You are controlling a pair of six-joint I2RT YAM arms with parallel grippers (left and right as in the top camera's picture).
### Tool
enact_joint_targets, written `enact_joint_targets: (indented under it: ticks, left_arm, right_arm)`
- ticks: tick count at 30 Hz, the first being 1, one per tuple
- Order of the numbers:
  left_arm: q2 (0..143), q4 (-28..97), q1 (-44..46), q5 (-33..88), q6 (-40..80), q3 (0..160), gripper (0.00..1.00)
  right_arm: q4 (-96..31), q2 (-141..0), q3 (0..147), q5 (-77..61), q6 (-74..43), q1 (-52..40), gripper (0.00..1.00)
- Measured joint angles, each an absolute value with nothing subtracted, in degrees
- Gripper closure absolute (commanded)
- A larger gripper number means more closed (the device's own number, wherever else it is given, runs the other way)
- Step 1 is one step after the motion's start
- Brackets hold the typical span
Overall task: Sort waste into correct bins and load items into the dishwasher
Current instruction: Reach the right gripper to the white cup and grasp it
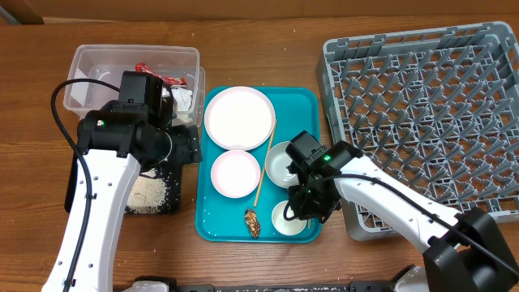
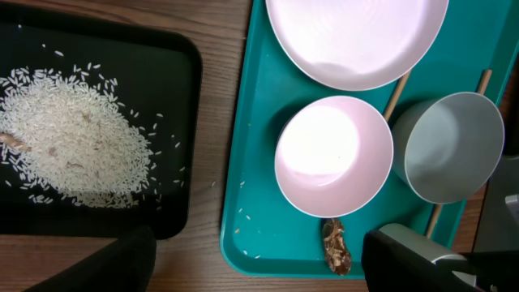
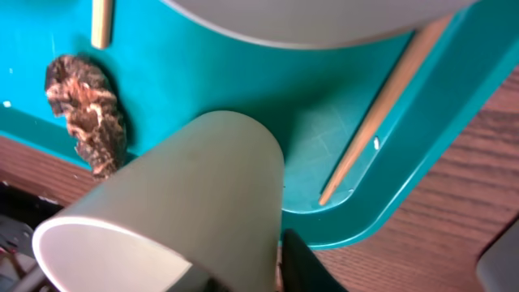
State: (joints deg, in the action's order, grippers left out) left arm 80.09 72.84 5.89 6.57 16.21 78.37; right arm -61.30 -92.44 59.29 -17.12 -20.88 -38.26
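Note:
Next, my left gripper should go to the small white cup's rim [image 1: 275, 215] [image 2: 436, 258], on the side facing the brown scrap, and close there.
My right gripper [image 1: 302, 209] is shut on the wall of the small white cup [image 3: 195, 186], which is tilted at the teal tray's [image 1: 304, 101] front right corner; one finger [image 3: 304, 264] presses its outside. A brown scrap [image 1: 252, 223] lies just left of the cup. The plate [image 1: 239, 118], a pink bowl [image 1: 236, 173], a grey bowl [image 1: 281, 162] and the chopsticks [image 1: 265, 161] rest on the teal tray. My left gripper [image 2: 259, 272] hangs open and empty between the teal tray and the black tray [image 2: 162, 57], which holds rice [image 2: 73, 142].
The clear tub [image 1: 89, 61] at the back left holds a red wrapper [image 1: 154, 73] and white napkins [image 1: 182, 99]. The grey dish rack [image 1: 430, 122] fills the right side, close beside the teal tray. Bare wood lies along the front edge.

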Motion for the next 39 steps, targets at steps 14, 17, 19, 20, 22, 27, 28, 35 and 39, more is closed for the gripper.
enact_joint_targets:
  ticks: [14,17,19,20,22,27,28,35,39]
  left_arm:
    - [80.09,72.84,5.89,6.83,16.21,78.37,0.16]
    - [80.09,72.75,5.89,6.83,16.21,78.37,0.15]
    - [80.09,72.42,5.89,6.83,16.21,78.37,0.15]
    - [80.09,72.23,5.89,6.83,16.21,78.37,0.15]
    - [80.09,71.96,5.89,6.83,16.21,78.37,0.15]
    - [80.09,71.99,5.89,6.85,16.21,78.37,0.15]
    - [80.09,71.96,5.89,6.83,16.21,78.37,0.14]
    - [80.09,71.96,5.89,6.83,16.21,78.37,0.13]
    - [80.09,71.70,5.89,6.83,16.21,78.37,0.11]
  right_arm:
    - [-61.52,-92.44,59.29,-16.84,-20.99,-38.28,0.96]
    - [-60.36,-92.44,59.29,-15.79,-21.30,-38.28,0.96]
    - [-59.33,-92.44,59.29,-14.79,-21.82,-38.28,0.96]
    - [-58.83,-92.44,59.29,-13.89,-22.06,-38.28,0.96]
    - [-58.28,-92.44,59.29,-12.36,-22.70,-38.28,0.95]
    - [-57.67,-92.44,59.29,-9.10,-23.70,-38.30,0.80]
    - [-57.65,-92.44,59.29,-8.73,-23.92,-38.30,0.78]
    - [-57.71,-92.44,59.29,-10.59,-23.79,-38.28,0.68]
    - [-60.55,-92.42,59.94,-11.84,-23.77,-38.28,0.67]
